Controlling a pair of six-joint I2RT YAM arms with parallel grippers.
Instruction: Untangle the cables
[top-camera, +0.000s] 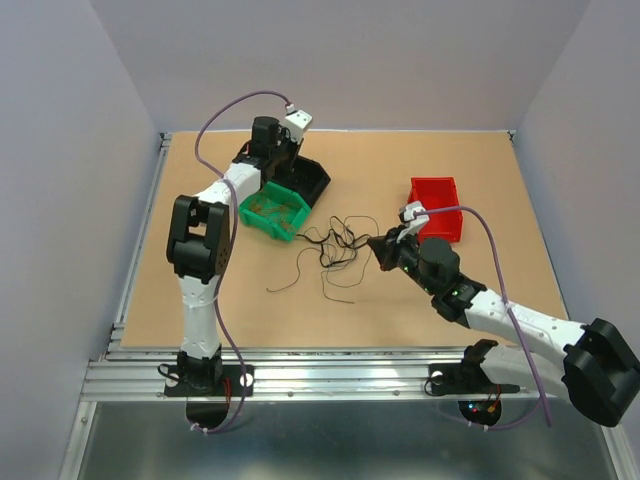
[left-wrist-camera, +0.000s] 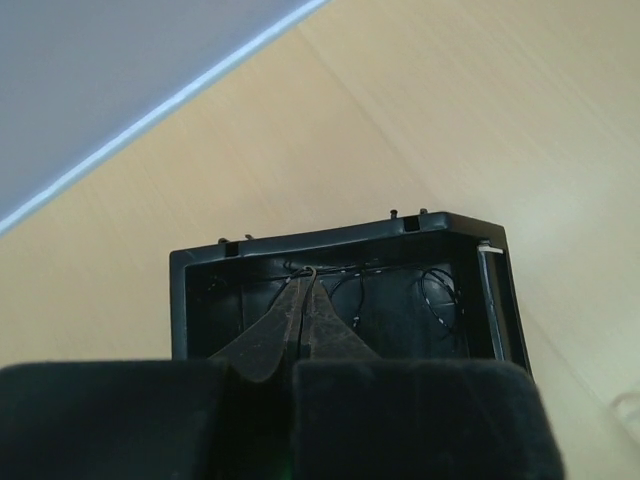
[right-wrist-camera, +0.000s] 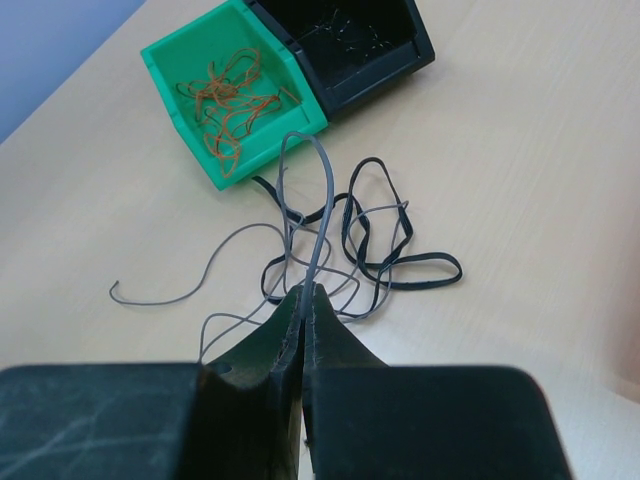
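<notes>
Next, my left gripper releases the thin cable, now hooked above the black bin, inside the black bin (top-camera: 304, 179) (left-wrist-camera: 365, 305), among the black cables that lie there.
A tangle of thin black and grey cables (top-camera: 338, 247) lies mid-table. In the right wrist view the black loops (right-wrist-camera: 395, 262) lie flat, and a grey cable (right-wrist-camera: 322, 190) rises in a tall loop from my right gripper (right-wrist-camera: 308, 292), which is shut on it. That gripper (top-camera: 374, 244) sits at the tangle's right edge. My left gripper (top-camera: 291, 166) is over the black bin (top-camera: 318, 181). In the left wrist view it (left-wrist-camera: 310, 275) is shut, with a thin cable hooked at its tips, above black cables (left-wrist-camera: 441, 300) lying in the bin (left-wrist-camera: 330, 240).
A green bin (top-camera: 264, 228) holding orange cables (right-wrist-camera: 226, 102) stands against the black bin (right-wrist-camera: 385, 78), left of the tangle. A red bin (top-camera: 433, 197) stands at the right, behind my right arm. A loose cable end (top-camera: 285, 282) trails toward the near left.
</notes>
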